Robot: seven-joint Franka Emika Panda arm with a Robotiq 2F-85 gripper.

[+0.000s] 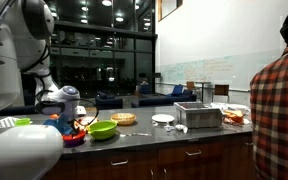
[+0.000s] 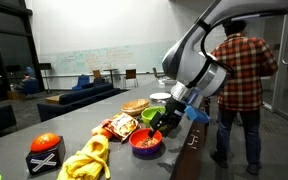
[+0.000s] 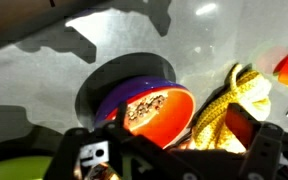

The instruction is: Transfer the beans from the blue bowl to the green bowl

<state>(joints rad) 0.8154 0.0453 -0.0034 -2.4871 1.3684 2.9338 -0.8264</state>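
My gripper needs to grip the blue bowl's rim [image 1: 85, 135] [image 3: 120, 117] on the side that faces the green bowl.
The blue bowl [image 3: 119, 95] sits on the counter, and its inside shows orange-red with a small patch of beans [image 3: 149, 103]. It also shows in an exterior view [image 2: 146, 143] with a reddish mass inside. My gripper [image 3: 169, 150] hangs just above and beside the bowl with its fingers wide apart and nothing held. In both exterior views the gripper [image 2: 169, 122] [image 1: 72, 112] is low over the counter. The lime-green bowl [image 1: 103, 130] stands next to it, and its edge shows in the wrist view [image 3: 14, 165].
A yellow knotted thing [image 3: 224, 105] [image 2: 89, 158] lies close beside the blue bowl. A red and black object [image 2: 46, 152] sits at the near counter end. A plate of food [image 1: 123, 118], a white plate [image 1: 163, 119] and a metal box [image 1: 198, 116] stand farther along. A person in plaid [image 2: 242, 70] stands by the counter.
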